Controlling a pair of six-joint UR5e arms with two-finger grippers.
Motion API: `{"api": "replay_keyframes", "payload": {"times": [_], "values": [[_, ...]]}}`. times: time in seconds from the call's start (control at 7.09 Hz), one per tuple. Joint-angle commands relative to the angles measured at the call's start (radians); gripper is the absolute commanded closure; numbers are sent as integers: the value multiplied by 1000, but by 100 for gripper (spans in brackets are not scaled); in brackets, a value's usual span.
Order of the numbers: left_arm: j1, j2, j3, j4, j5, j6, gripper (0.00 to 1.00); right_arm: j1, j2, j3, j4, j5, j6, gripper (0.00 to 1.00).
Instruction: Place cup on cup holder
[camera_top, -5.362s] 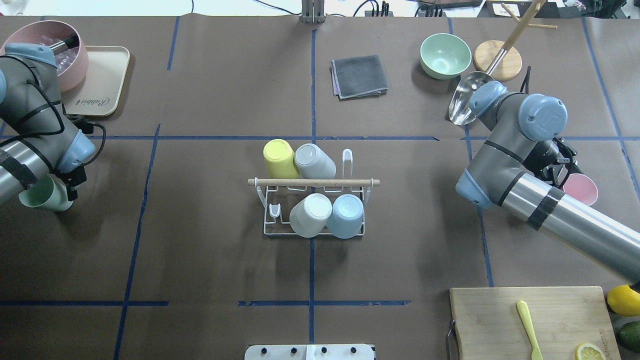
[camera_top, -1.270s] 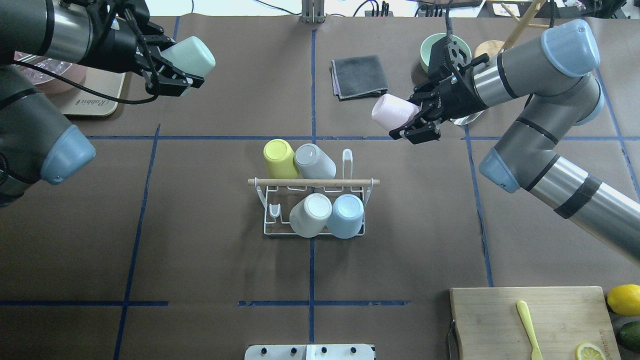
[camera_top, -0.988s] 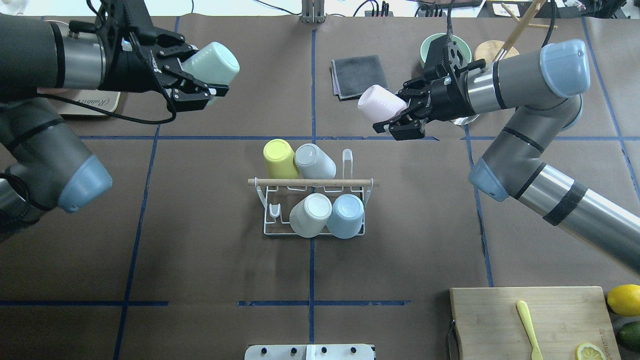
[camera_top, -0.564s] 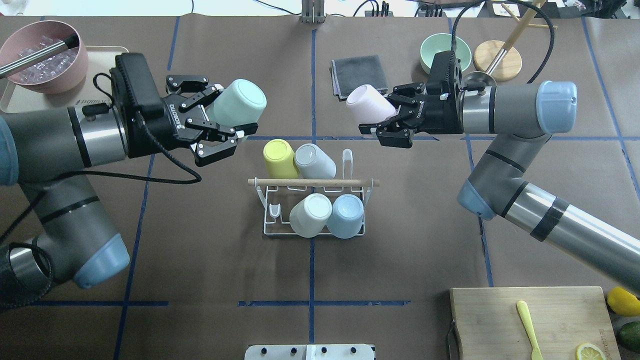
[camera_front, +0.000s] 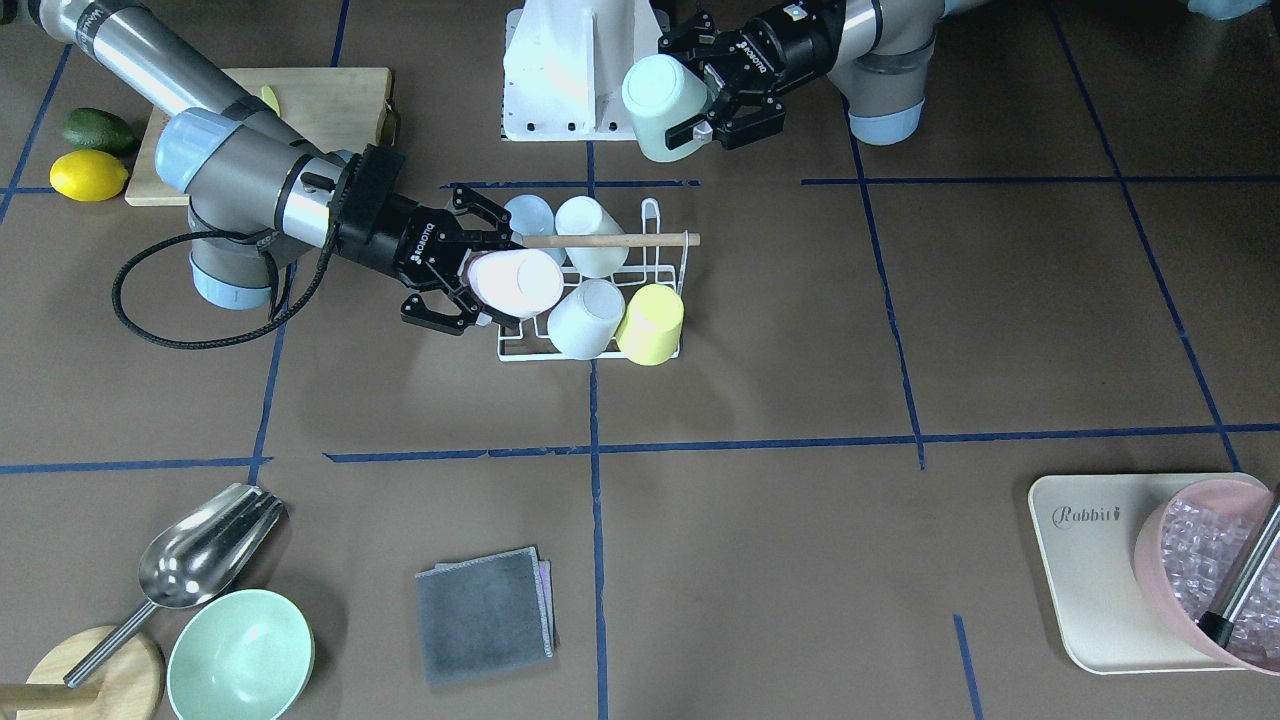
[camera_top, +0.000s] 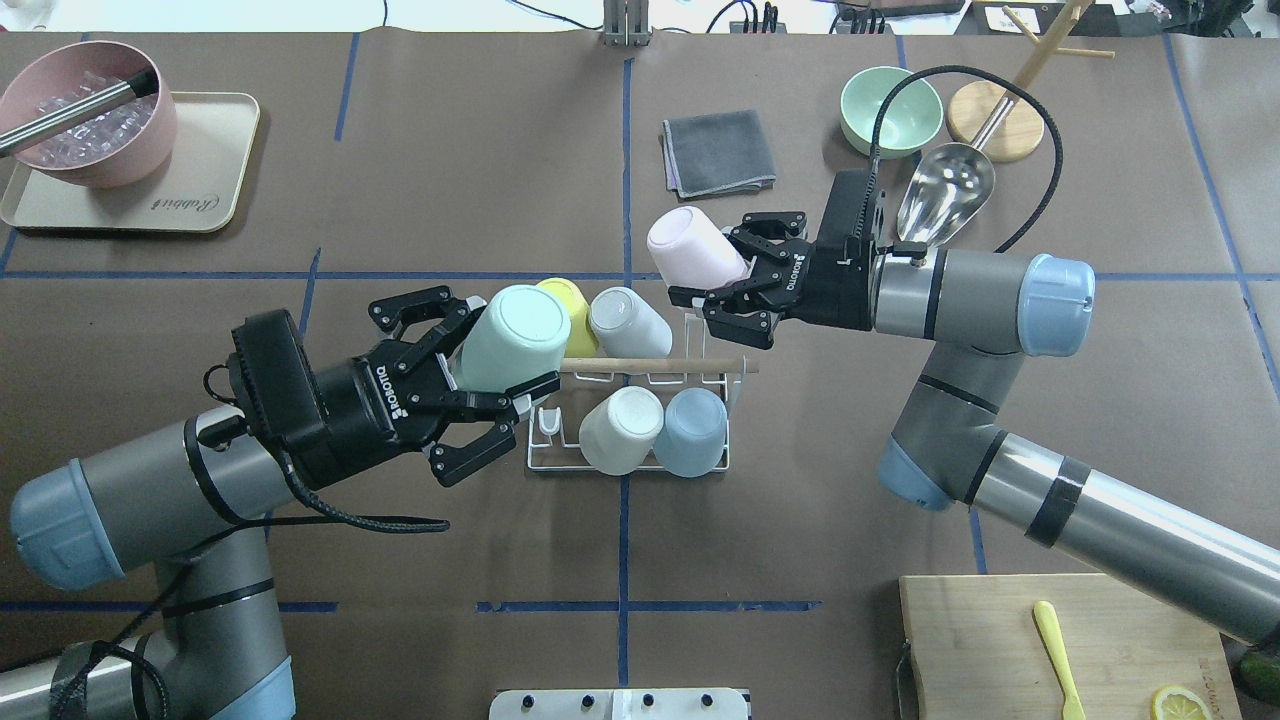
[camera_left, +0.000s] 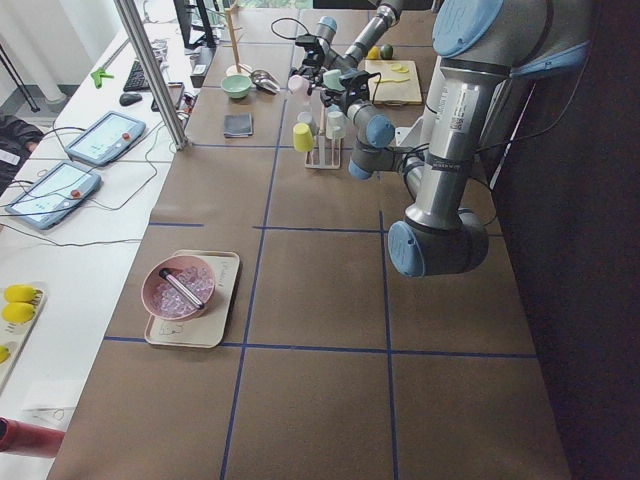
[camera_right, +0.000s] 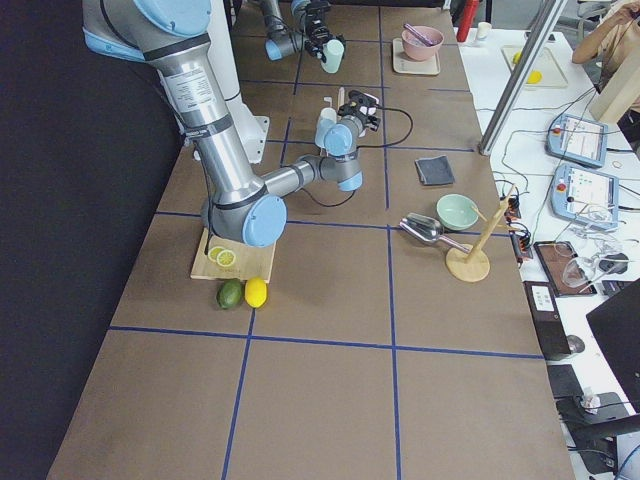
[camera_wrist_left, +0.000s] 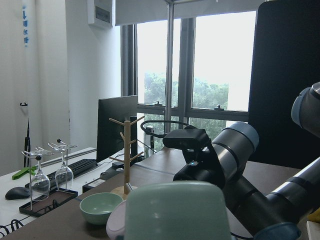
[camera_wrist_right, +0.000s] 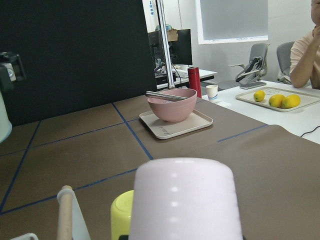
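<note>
Next, my left gripper releases the mint green cup, held bottom-up above the rack, on the cup holder's free peg (camera_front: 659, 228) beside the white cup.
The cup holder (camera_top: 541, 462), a white wire rack with a wooden rod (camera_top: 690, 366), stands at the table's middle. It bears a yellow cup (camera_top: 575, 305), a grey cup (camera_top: 630, 322), a white cup (camera_top: 620, 430) and a blue cup (camera_top: 695, 430). My left gripper (camera_top: 495, 352) is shut on a mint green cup (camera_top: 512, 335), held bottom-up above the rack's left end. My right gripper (camera_top: 716, 262) is shut on a pale pink cup (camera_top: 692, 250) over the rack's far right corner, next to a free prong (camera_top: 695, 312). In the front view the pink cup (camera_front: 515, 283) overlaps the rack (camera_front: 655, 208).
A grey cloth (camera_top: 718, 152), a green bowl (camera_top: 890, 110), a metal scoop (camera_top: 945, 195) and a wooden stand (camera_top: 995, 120) lie at the far right. A pink bowl of ice (camera_top: 85, 125) sits on a tray (camera_top: 200, 195) far left. A cutting board (camera_top: 1060, 645) is near right.
Both arms have swung in toward the rack with their cups. The left came nearer and right to the rack's left end; the right moved left and nearer to its far right corner.
</note>
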Motion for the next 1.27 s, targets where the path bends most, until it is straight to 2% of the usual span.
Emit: {"api": "replay_keyframes", "payload": {"times": [0.0,0.14,1.13], "values": [[30,-22,87,-68,25,55,95,-15,-1,0,15,-30,-28,96],[31,-36,110,-68,23,92,95,-35,2,1,15,-64,-33,96],[34,-68,247,-76,23,94,94,-57,-9,-2,14,-70,-60,91]]}}
